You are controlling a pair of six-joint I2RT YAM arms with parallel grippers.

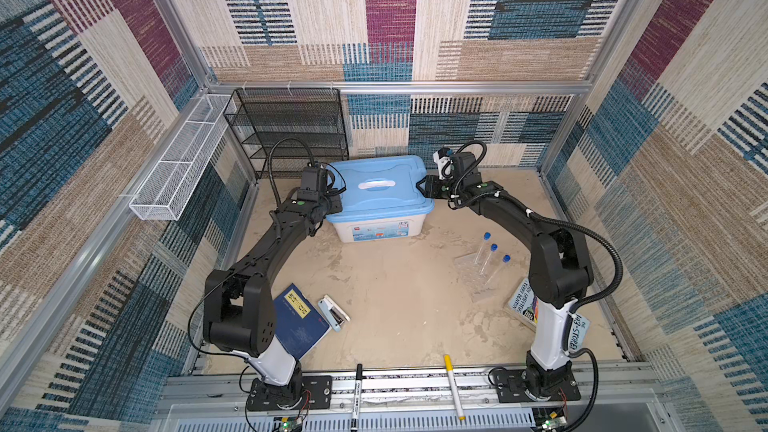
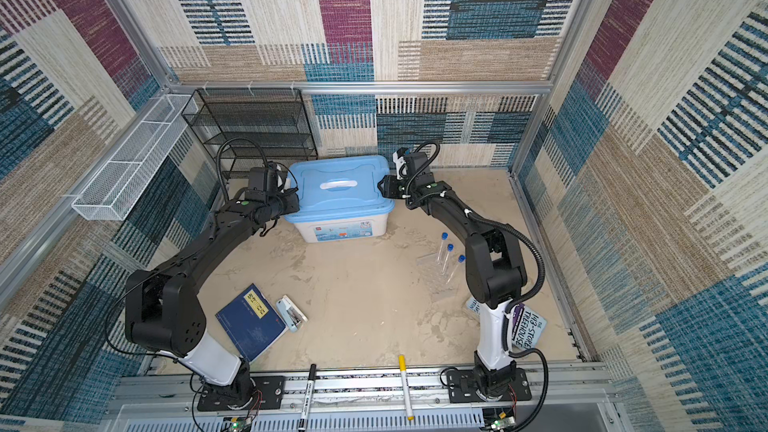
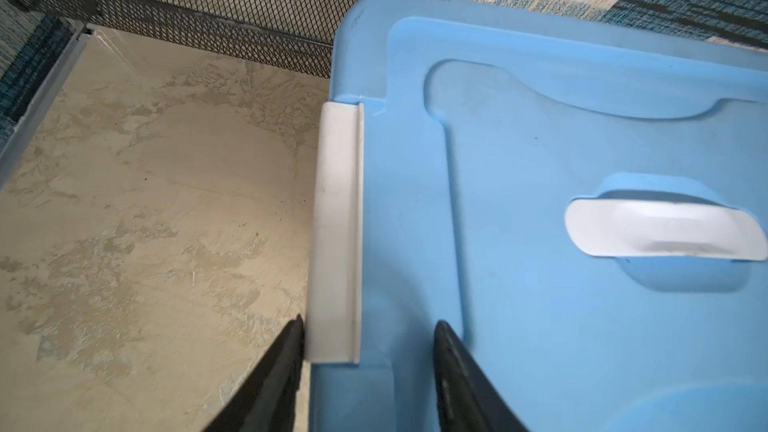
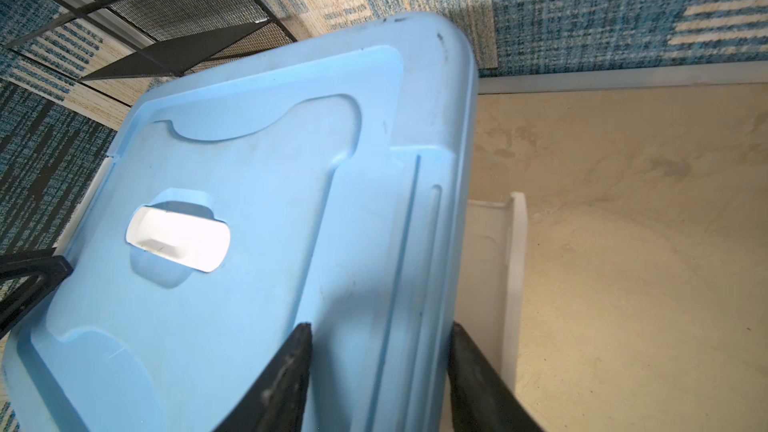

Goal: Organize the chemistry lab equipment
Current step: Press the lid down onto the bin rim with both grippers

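Observation:
Next, my right gripper opens, backs off and closes the white latch, because the latch hangs open while that gripper pinches only the lid's rim [image 4: 438, 252].
Three clear blue-capped test tubes [image 1: 489, 261] [image 2: 446, 261] stand tilted in a clear plastic rack [image 1: 478, 284] at the right of the table, apart from both grippers. A white storage box with a pale blue lid [image 1: 378, 184] [image 3: 540, 139] [image 4: 249, 160] stands at the back middle. My left gripper [image 3: 370, 322] [image 1: 332, 205] is at the lid's left end, open around the white latch [image 3: 336, 222] and the lid rim. My right gripper [image 4: 381, 324] [image 1: 428, 189] has its fingers apart astride the lid's right rim, where the other white latch [image 4: 498, 263] hangs swung outward.
A black mesh shelf [image 1: 291, 126] stands behind the box and a white wire basket [image 1: 183, 160] hangs on the left wall. A blue book [image 1: 299, 322] and a pale blue stapler [image 1: 334, 313] lie front left. Another book [image 1: 521, 301] lies by the right arm. A black marker [image 1: 357, 392] and a yellow marker [image 1: 453, 384] lie on the front rail.

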